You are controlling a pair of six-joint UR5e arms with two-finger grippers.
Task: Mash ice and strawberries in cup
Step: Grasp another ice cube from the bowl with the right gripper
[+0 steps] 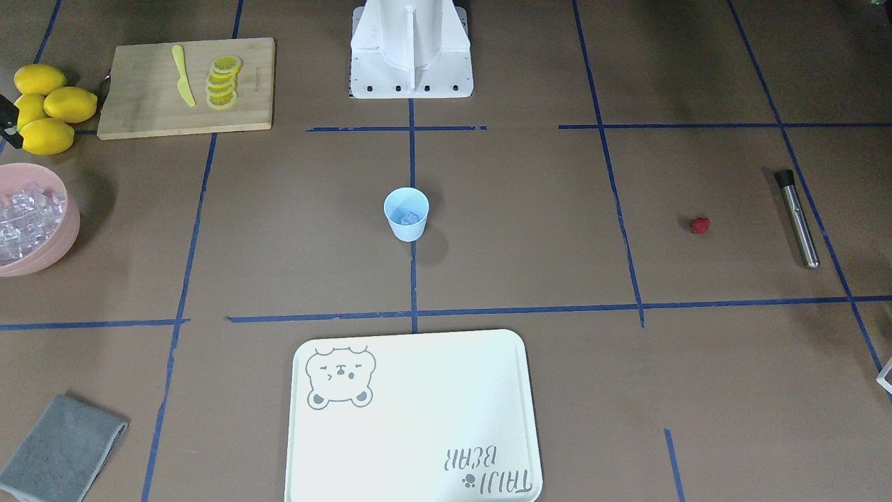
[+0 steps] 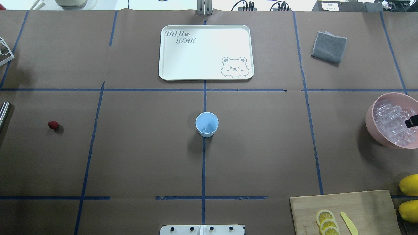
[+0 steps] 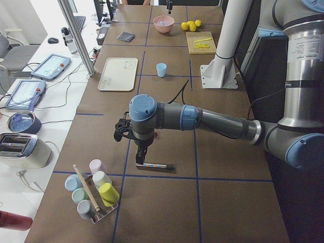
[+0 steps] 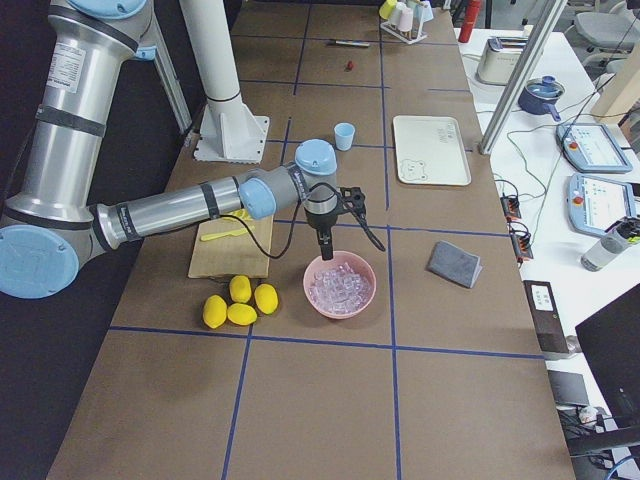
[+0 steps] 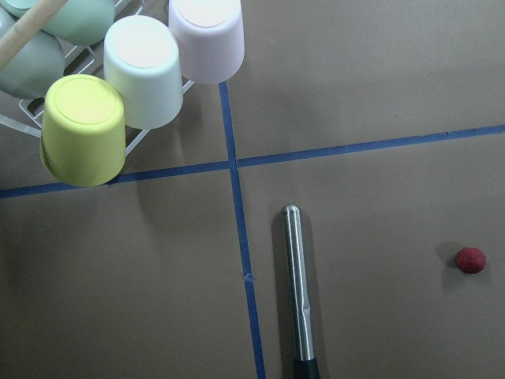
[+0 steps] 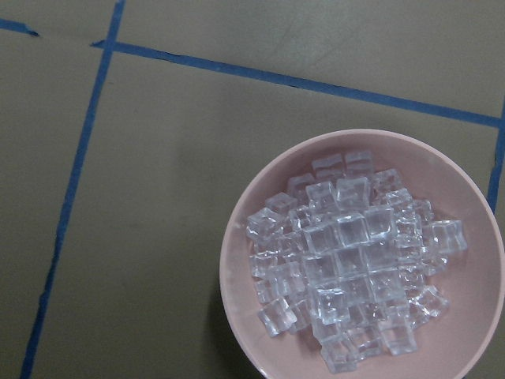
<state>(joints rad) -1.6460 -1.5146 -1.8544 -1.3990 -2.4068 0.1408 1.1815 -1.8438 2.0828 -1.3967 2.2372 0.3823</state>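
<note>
A clear ice cube (image 1: 28, 204) (image 6: 331, 303) is in the pink bowl. Next, my right gripper closes on it just off the ice's middle toward the lemons.
The pale-blue cup (image 1: 406, 213) stands upright at the table's middle, and it also shows in the overhead view (image 2: 206, 124). One clear ice cube (image 1: 412, 218) lies inside it. The red strawberry (image 1: 700, 225) lies on the table far from the cup, and shows in the left wrist view (image 5: 471, 260). More ice (image 6: 347, 268) fills the pink bowl (image 2: 372, 120). My left gripper (image 3: 140, 153) hangs over a metal muddler (image 5: 298, 292); I cannot tell whether it is open or shut. My right gripper (image 4: 323, 243) hangs over the bowl; I cannot tell its state.
A white bear tray (image 2: 169, 52) lies beyond the cup. A grey cloth (image 2: 329, 46) lies to its right. A cutting board (image 1: 139, 104) holds lemon slices (image 1: 223, 82) and a yellow knife (image 1: 183, 75), with whole lemons (image 1: 49, 108) beside it. A rack of upturned cups (image 5: 142, 71) stands near the muddler.
</note>
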